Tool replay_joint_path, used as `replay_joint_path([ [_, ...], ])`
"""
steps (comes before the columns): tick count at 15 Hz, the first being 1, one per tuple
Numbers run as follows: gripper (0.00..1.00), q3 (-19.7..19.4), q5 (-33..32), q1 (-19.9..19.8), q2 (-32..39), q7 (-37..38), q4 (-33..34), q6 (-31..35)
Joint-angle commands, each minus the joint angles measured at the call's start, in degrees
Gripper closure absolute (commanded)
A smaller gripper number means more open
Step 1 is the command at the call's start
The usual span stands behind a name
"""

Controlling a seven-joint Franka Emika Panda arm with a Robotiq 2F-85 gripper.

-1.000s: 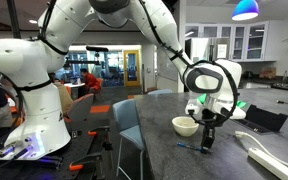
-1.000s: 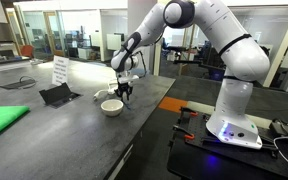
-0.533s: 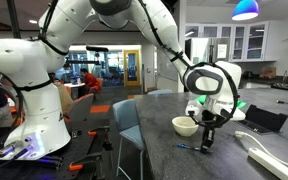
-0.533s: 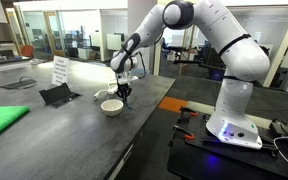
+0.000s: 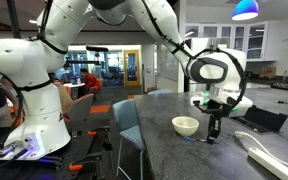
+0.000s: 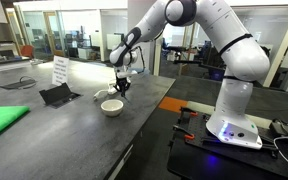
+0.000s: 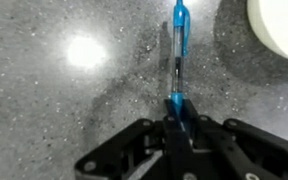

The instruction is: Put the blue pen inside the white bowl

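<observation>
The blue pen, now held over the speckled counter, will be released from my gripper in the white bowl (image 5: 181, 123), leaning on the bowl's rim that faces the chair.
The blue pen (image 7: 178, 55) is thin with a clear blue barrel. In the wrist view it sticks out from between my jaws over the grey speckled counter. My gripper (image 7: 179, 112) is shut on its lower end. The white bowl (image 7: 281, 22) shows at the top right corner of the wrist view, beside the pen's far end. In both exterior views the gripper (image 5: 215, 126) (image 6: 122, 88) hangs just above the counter next to the bowl (image 5: 186, 126) (image 6: 111, 106). The pen shows as a thin blue line in exterior view 1.
A long white curved object (image 5: 271, 152) and a black stand (image 5: 265, 119) lie beyond the gripper. A flat green pad (image 6: 2, 122), a black device (image 6: 56, 95) and a white sign (image 6: 60, 70) are on the counter. A chair (image 5: 129, 132) stands at the counter's edge.
The gripper has risen and shifted away from the bowl's side. The pen that lay on the counter below it no longer shows there and is held in the jaws.
</observation>
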Motion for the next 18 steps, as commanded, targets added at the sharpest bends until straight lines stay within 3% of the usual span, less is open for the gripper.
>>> replay_joint_path([
  [1, 0.97, -0.5, -1.7, 0.9, -5.9, -0.7, -0.3, -7.9],
  [4, 0.97, 0.5, -2.1, 2.3, -10.2, -0.6, -0.5, -10.6],
  [6, 0.97, 1.1, -2.3, 3.7, -11.6, -0.3, -1.2, -8.7],
  [10, 0.97, 1.9, -2.9, 6.5, -10.3, 0.3, -1.4, -5.3],
  [18, 0.97, 6.0, -1.9, 7.3, -6.8, -6.4, -1.4, -7.4],
])
